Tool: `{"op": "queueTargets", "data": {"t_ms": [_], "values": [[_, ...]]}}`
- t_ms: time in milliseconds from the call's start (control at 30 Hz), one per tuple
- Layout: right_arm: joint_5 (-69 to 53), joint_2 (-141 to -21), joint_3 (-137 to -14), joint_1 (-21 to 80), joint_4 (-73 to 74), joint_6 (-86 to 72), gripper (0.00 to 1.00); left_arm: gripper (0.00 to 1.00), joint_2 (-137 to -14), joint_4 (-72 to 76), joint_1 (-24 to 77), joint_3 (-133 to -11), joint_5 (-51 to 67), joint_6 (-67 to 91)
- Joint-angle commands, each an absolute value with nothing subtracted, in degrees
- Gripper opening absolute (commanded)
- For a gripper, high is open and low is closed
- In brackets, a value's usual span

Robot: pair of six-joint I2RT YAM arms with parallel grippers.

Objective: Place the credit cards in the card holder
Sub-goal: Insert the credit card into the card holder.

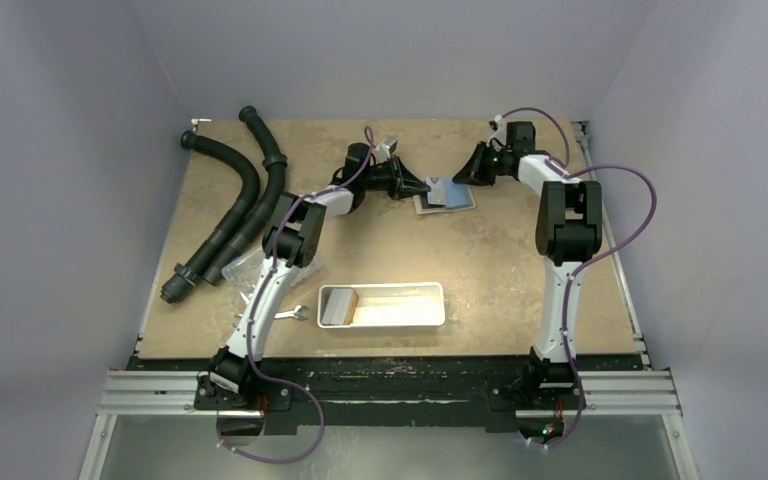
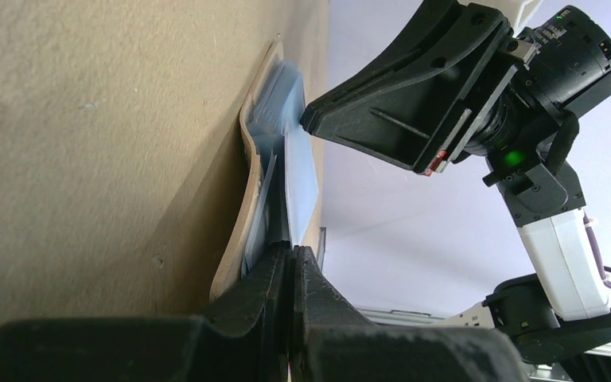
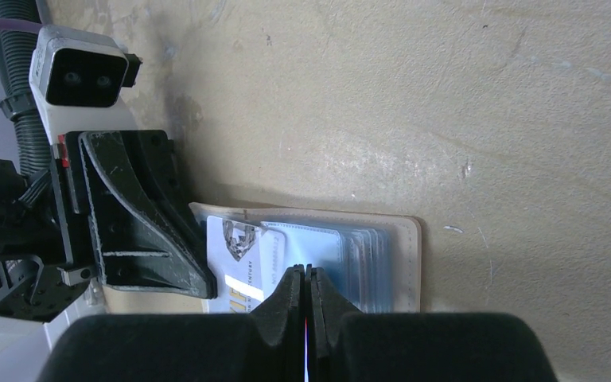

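The clear sleeve is pinched in my right gripper just past the end of the pale card, so I need to open it and grip closer to the sleeve's free outer edge (image 3: 356,259) before pushing deeper.
The card holder (image 1: 448,196) lies open on the table at the back middle, beige outside with light blue sleeves (image 3: 363,256). A pale, glare-lit card (image 3: 237,256) lies on its left half, its right end under a raised clear sleeve. My left gripper (image 2: 292,250) is shut on that card's edge and comes in from the left (image 1: 418,187). My right gripper (image 3: 304,270) is shut on the raised sleeve's edge and comes in from the right (image 1: 463,178). In the left wrist view the sleeve (image 2: 299,171) stands up off the holder (image 2: 235,231).
A long white tray (image 1: 430,318) sits at the front middle, with a grey and a tan-brown flat piece (image 1: 339,304) in its left end. A silver wrench (image 1: 293,315) lies to its left. Black corrugated hoses (image 1: 243,195) and a clear plastic box (image 1: 236,270) are at the left.
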State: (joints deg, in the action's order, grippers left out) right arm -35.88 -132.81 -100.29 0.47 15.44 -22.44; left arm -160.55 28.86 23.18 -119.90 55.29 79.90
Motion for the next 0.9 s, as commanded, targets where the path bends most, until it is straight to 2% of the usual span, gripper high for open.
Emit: {"op": "queueTargets", "data": {"t_ms": [0,200,500,567,700,867], "values": [[-33.0,-135.2,-100.6,0.5,18.2,-20.0,0.00,0.00,-161.6,31.2,24.8,-120.6,51.1,80.5],[-33.3,-134.8,-100.3,0.6,18.0,-19.9,0.00,0.00,-160.0,32.9,25.7,-117.3,48.4,80.4],[-34.2,-130.9,-99.5,0.6,19.6,-21.6,0.00,0.00,-154.1,40.8,26.2,-106.0,41.1,80.8],[-32.9,-129.1,-100.1,0.6,20.8,-21.9,0.08,0.00,-154.4,41.5,26.3,-105.7,41.2,81.5],[-29.1,-126.8,-101.8,0.2,24.2,-20.3,0.30,0.00,-154.5,41.9,26.5,-105.6,41.2,81.8],[-29.4,-127.4,-101.1,-1.7,25.3,-19.5,0.43,0.00,-155.2,41.2,26.9,-107.3,42.2,82.1]]}}
